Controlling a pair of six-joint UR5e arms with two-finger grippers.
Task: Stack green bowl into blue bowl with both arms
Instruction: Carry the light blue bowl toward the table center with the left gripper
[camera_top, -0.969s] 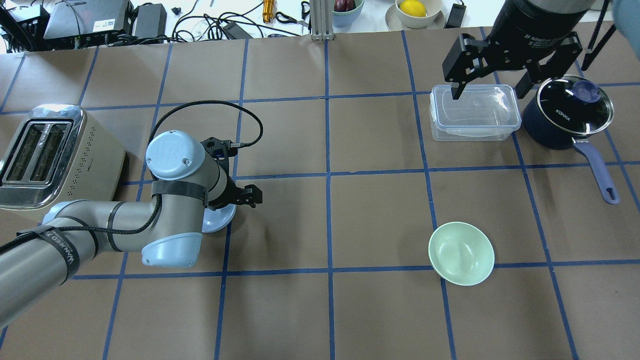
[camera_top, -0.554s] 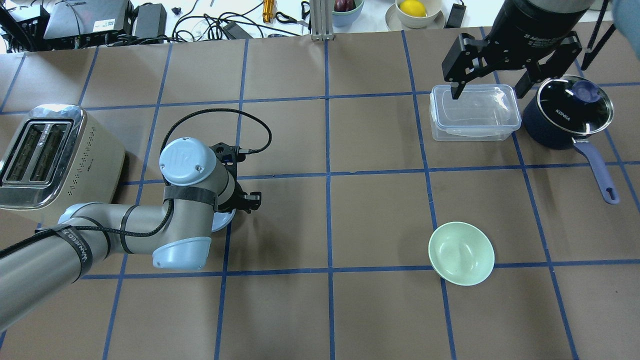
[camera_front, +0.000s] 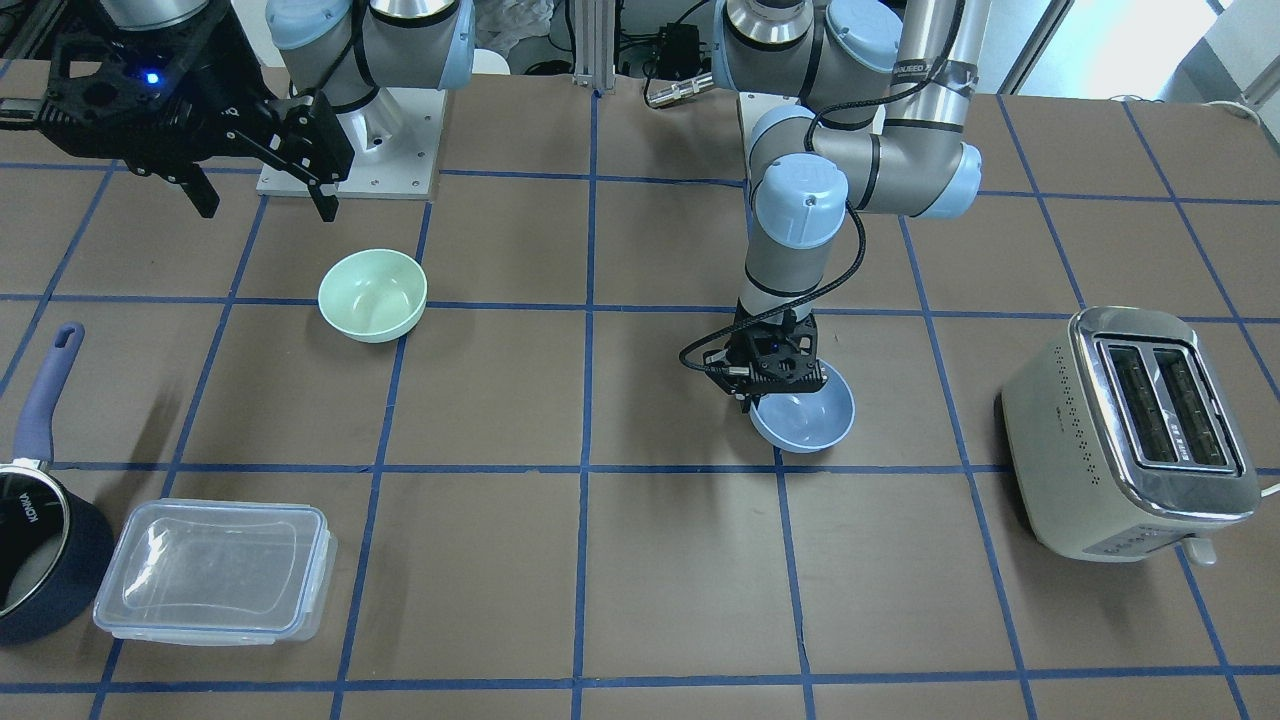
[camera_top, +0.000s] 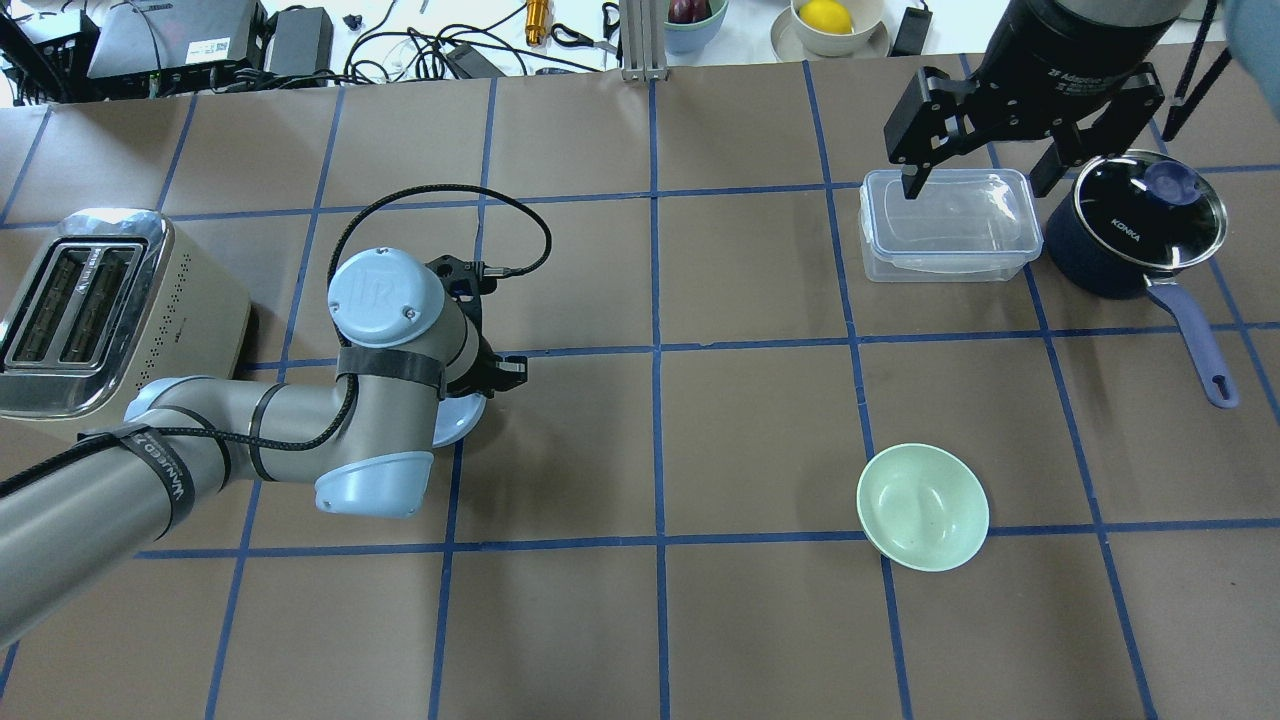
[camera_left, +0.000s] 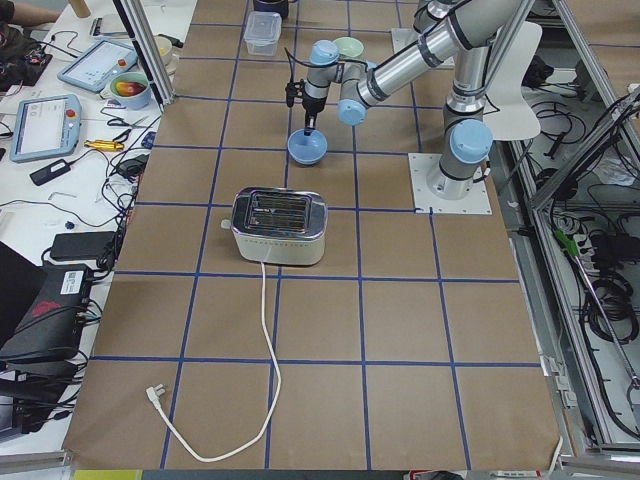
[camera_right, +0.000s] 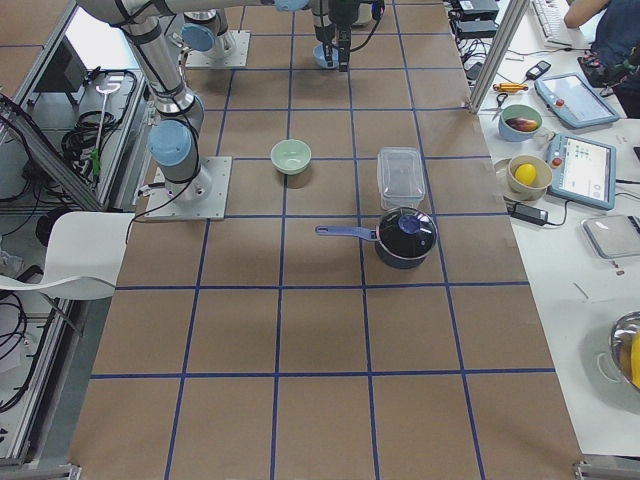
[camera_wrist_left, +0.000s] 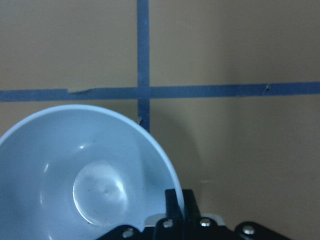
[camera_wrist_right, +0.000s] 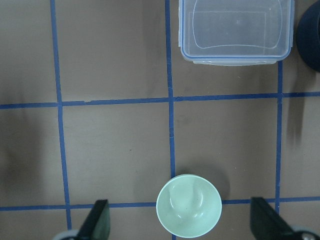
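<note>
My left gripper needs to let go of the blue bowl, and it will rest on the blue tape line down the table's middle (camera_front: 606, 382), near the green bowl.
The light blue bowl (camera_front: 808, 418) is at the table's left middle, and my left gripper (camera_front: 770, 388) is shut on its rim. The left wrist view shows the bowl (camera_wrist_left: 90, 180) with its rim pinched between the fingers (camera_wrist_left: 175, 202). From overhead only an edge of it (camera_top: 462, 420) shows beside the arm. I cannot tell whether it is off the table. The pale green bowl (camera_top: 922, 506) sits upright and alone at the right, also in the right wrist view (camera_wrist_right: 189, 205). My right gripper (camera_top: 978, 180) is open and empty, high above the table, roughly over the green bowl.
A toaster (camera_top: 100, 310) stands at the left edge, close to my left arm. A clear lidded container (camera_top: 948, 225) and a dark navy saucepan (camera_top: 1135, 225), handle pointing toward the robot, sit at the back right.
My left arm has swung to the right and a little forward, carrying the blue bowl with it. The right arm and the green bowl have not moved.
</note>
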